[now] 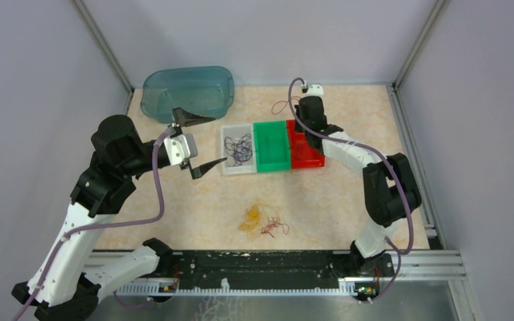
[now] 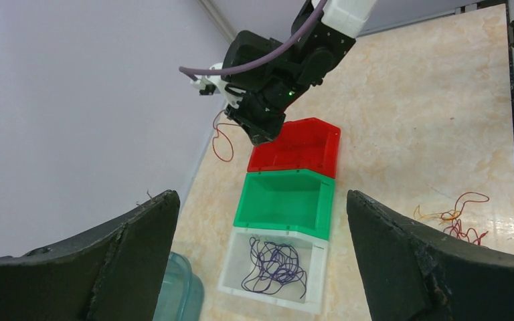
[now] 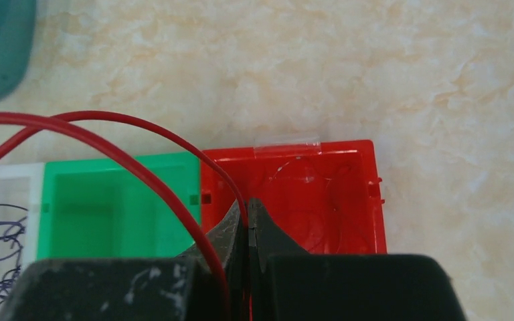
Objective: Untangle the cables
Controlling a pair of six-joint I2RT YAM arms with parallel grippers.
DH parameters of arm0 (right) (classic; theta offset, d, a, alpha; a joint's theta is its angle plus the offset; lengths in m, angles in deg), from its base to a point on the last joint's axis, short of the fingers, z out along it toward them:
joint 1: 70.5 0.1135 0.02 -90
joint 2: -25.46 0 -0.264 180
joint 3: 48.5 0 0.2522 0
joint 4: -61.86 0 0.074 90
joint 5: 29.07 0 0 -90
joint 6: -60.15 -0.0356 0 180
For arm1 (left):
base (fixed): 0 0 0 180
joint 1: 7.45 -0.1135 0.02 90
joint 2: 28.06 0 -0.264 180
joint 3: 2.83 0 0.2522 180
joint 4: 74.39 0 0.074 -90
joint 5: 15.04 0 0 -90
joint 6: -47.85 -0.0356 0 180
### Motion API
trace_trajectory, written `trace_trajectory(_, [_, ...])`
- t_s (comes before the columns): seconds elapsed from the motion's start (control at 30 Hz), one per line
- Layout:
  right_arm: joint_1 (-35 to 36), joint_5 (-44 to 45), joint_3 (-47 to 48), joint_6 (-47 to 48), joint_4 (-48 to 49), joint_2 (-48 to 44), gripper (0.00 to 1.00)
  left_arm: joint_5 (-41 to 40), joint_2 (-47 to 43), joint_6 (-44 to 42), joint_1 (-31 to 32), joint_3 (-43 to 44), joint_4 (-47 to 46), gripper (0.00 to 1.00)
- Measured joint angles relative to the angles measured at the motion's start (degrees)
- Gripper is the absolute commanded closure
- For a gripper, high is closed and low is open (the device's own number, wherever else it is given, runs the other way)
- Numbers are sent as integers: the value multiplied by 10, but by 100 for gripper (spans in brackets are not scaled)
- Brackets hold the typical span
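Observation:
My right gripper will open, take the red cable's loop and tuck it into the red bin (image 1: 306, 155), because that loop sticks out toward the side of the green bin.
My right gripper (image 3: 247, 212) is shut on a thin red cable (image 3: 127, 160) and hovers over the red bin (image 3: 348, 200). The cable loops out to the left, and the loop also shows in the top view (image 1: 282, 105) and in the left wrist view (image 2: 222, 144). A dark purple cable (image 1: 239, 148) lies curled in the white bin (image 2: 274, 302). A loose clump of yellow-orange and red cables (image 1: 262, 222) lies on the table in front of the bins. My left gripper (image 1: 219, 139) is wide open and empty, raised just left of the white bin.
The white bin, green bin (image 1: 272, 146) and red bin (image 1: 306, 155) stand side by side mid-table. The green bin holds nothing. A teal tub (image 1: 187, 90) stands at the back left. Grey walls close in the left, back and right.

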Motion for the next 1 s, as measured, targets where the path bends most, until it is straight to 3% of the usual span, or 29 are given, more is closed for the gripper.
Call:
trace_trajectory(0.3, [-5, 16, 27, -52, -111, 59, 100, 0, 2, 2, 0, 0, 5, 0])
trace_trajectory(0.43, [-17, 16, 47, -71, -158, 65, 65, 0, 5, 6, 0, 4, 12, 0])
trace_trajectory(0.6, [-21, 3, 61, -85, -212, 74, 39, 0, 9, 13, 0, 13, 17, 0])
trace_trajectory(0.7, [-22, -10, 61, -89, -228, 70, 35, 0, 9, 14, 0, 18, 20, 0])
trace_trajectory(1.0, [-22, -85, 65, -85, -279, -15, 36, 0, 9, 13, 0, 22, 24, 0])
